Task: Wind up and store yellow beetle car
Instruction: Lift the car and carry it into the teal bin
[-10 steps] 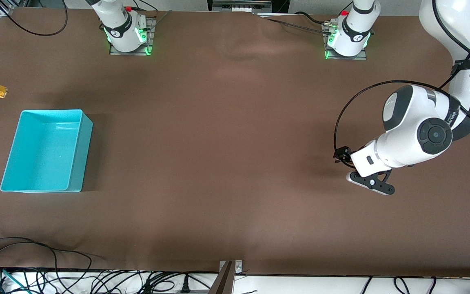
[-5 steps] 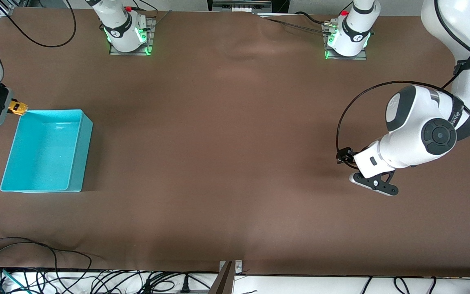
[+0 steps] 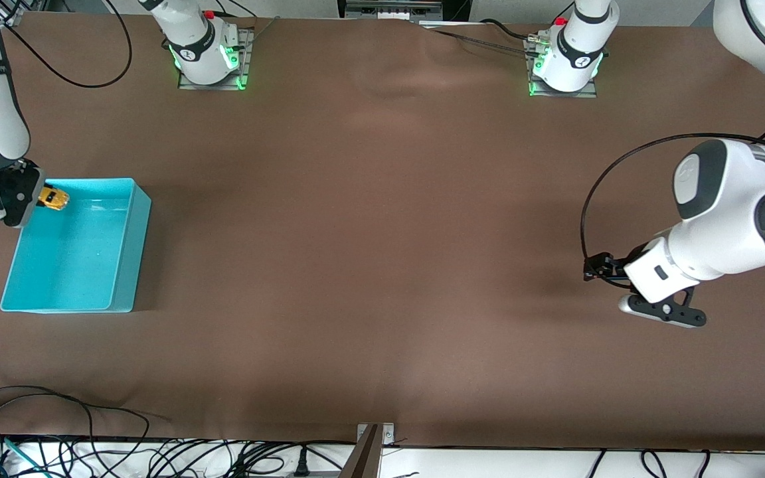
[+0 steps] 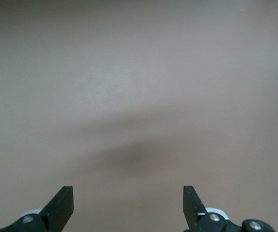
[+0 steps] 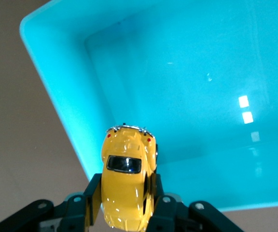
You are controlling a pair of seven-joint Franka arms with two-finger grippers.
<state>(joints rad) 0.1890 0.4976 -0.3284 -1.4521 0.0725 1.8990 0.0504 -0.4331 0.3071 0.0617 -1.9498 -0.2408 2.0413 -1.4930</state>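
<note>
Next, my right gripper lets go of the yellow beetle car near the middle of the teal bin's empty bottom (image 3: pixel 90 236) (image 5: pixel 185 105).
The yellow beetle car (image 3: pixel 54 198) (image 5: pixel 127 180) is a small rounded toy with dark windows. My right gripper (image 3: pixel 42 197) (image 5: pixel 124 193) is shut on its sides and holds it in the air over a corner of the teal bin (image 3: pixel 127 247) (image 5: pixel 47 82), the corner toward the robots' bases. The bin's inside shows nothing in it. Over bare brown table at the left arm's end, my left gripper (image 3: pixel 663 311) (image 4: pixel 128 203) hangs open with nothing between its fingers.
The brown table cover (image 3: pixel 369 232) spreads between the bin and the left arm. Both arm bases (image 3: pixel 206 56) stand along the edge farthest from the front camera. Cables (image 3: pixel 57 451) lie past the table's nearest edge.
My right gripper has carried the car from beside the bin to over the bin's corner. The left arm has drawn back toward its own end of the table.
</note>
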